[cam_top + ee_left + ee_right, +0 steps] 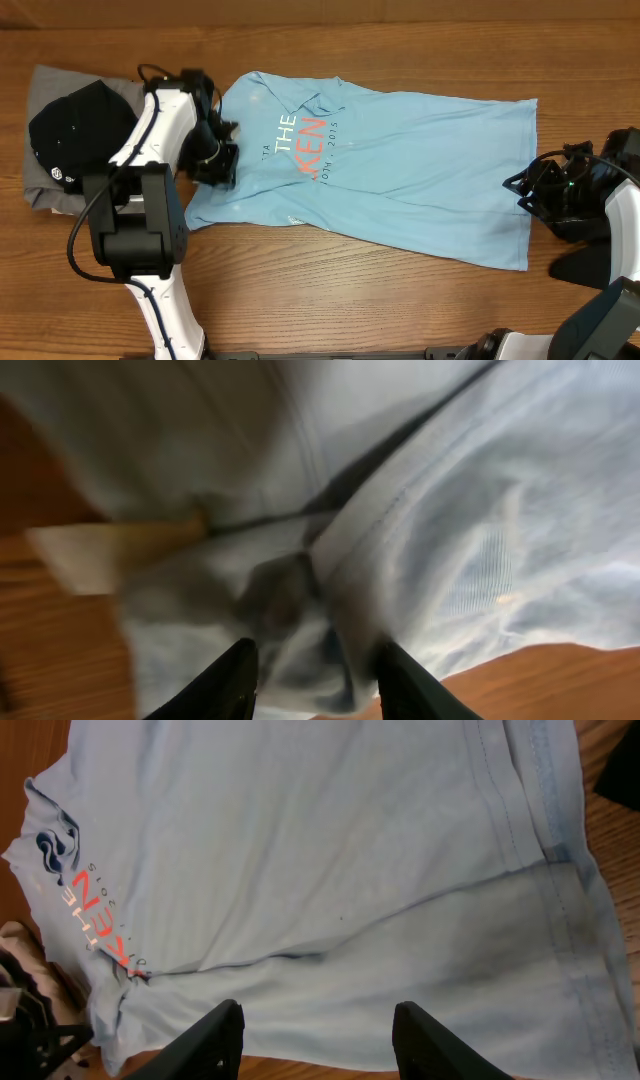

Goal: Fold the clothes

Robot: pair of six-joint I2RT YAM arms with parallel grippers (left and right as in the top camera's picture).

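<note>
I will pinch the cloth (253, 148) beside the lettering with my left gripper and smooth it before folding, because the light-blue T-shirt bunches into a fold over its near sleeve.
The light-blue T-shirt (400, 150) lies spread across the middle of the table, its left part folded over so that "THE" and "KEN" show in white and red. My left gripper (215, 160) is at the shirt's left edge. In the blurred left wrist view its fingers (318, 680) are apart, with bunched shirt cloth (480, 510) between them. My right gripper (528, 190) is open and empty just off the shirt's right hem. In the right wrist view it (318, 1040) hovers over the shirt's near edge (300, 850).
A folded grey garment (45, 85) lies at the far left with a black one (80, 125) on top. A small beige piece (100, 550) shows beside the shirt near the left gripper. Bare wood (350, 290) runs along the front.
</note>
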